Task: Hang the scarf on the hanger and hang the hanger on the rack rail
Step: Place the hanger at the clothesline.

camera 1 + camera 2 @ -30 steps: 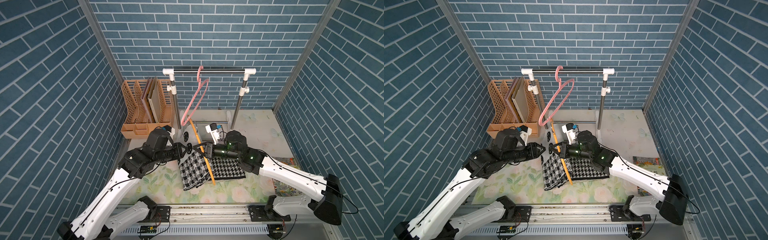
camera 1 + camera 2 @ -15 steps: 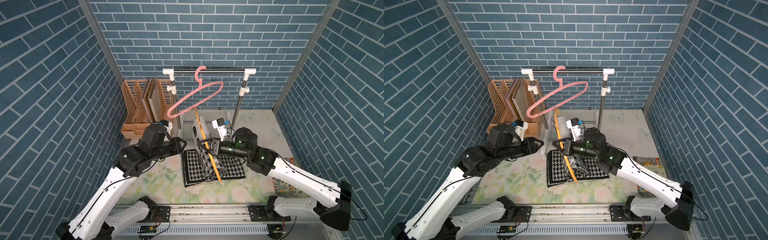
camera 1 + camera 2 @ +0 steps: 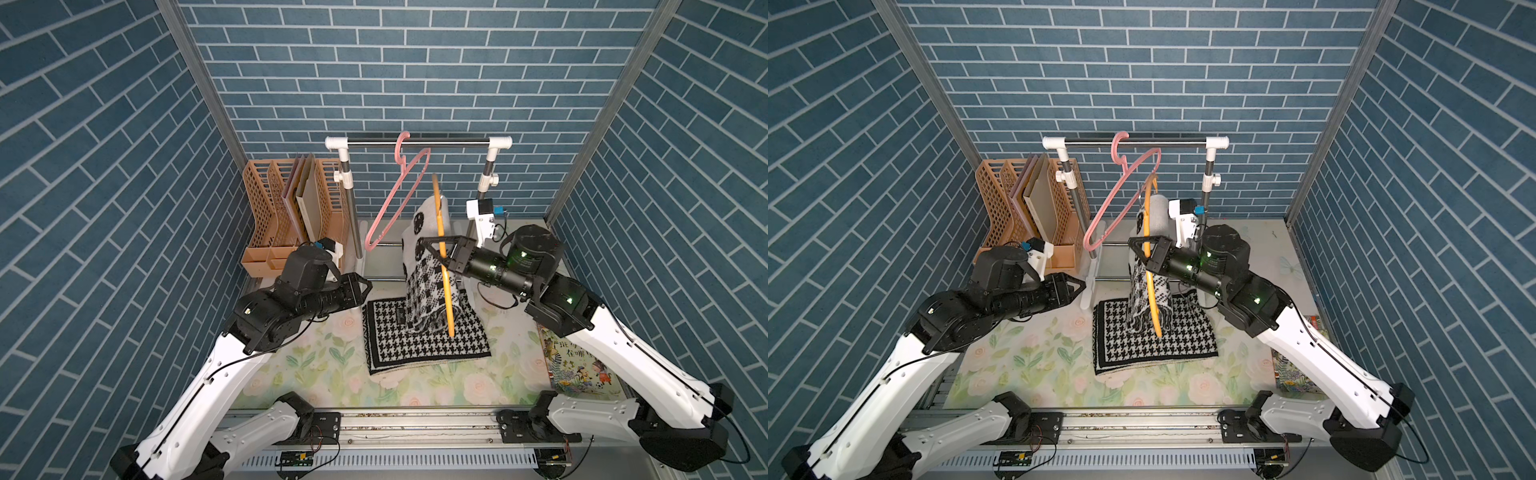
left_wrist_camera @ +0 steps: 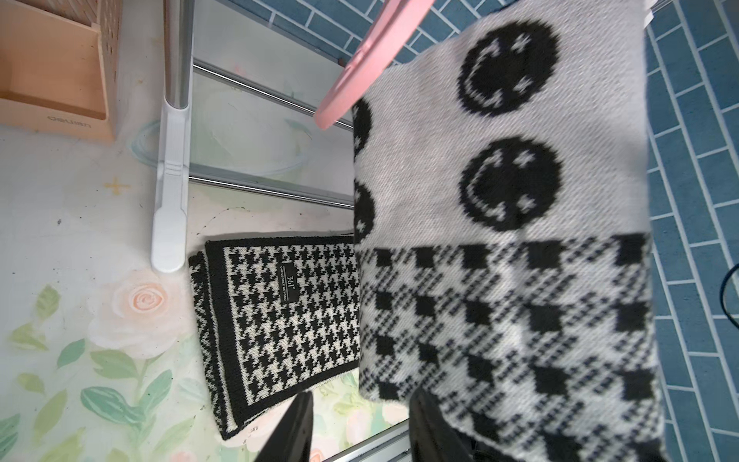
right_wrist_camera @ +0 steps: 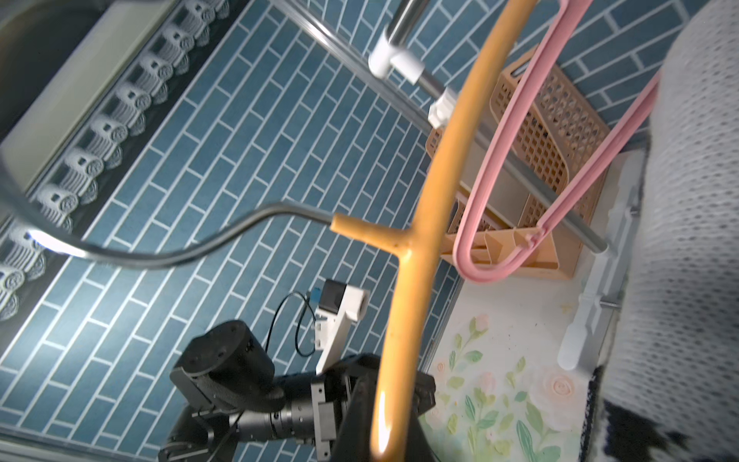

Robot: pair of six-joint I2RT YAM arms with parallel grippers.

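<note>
My right gripper should leave the orange hanger hanging between the pink hanger and the rail's post (image 3: 452, 209) that is nearest to this gripper.
An orange hanger (image 3: 443, 266) (image 3: 1147, 270) (image 5: 424, 224) with a grey metal hook (image 5: 160, 256) is raised nearly upright in front of the rail. My right gripper (image 3: 438, 253) (image 3: 1144, 254) (image 5: 384, 440) is shut on its bar. A white scarf (image 3: 428, 286) (image 3: 1138, 299) (image 4: 500, 180) with black smiley faces and checks is draped over this hanger, its fringed end just above the table. My left gripper (image 3: 368, 286) (image 3: 1081, 286) (image 4: 360, 432) is open and empty, a little left of the hanging scarf.
A folded houndstooth scarf (image 3: 424, 345) (image 3: 1154, 340) (image 4: 288, 320) lies on the flowered table under the hanger. A pink hanger (image 3: 399, 195) (image 3: 1121, 191) hangs tilted on the clothes rail (image 3: 449, 143) (image 3: 1163, 143). An orange file rack (image 3: 286, 208) stands back left, a picture book (image 3: 577, 365) at right.
My right gripper has lifted the orange hanger off the table toward the rail, taking the smiley scarf up with it. The pink hanger swung out and back. My left gripper has barely moved.
</note>
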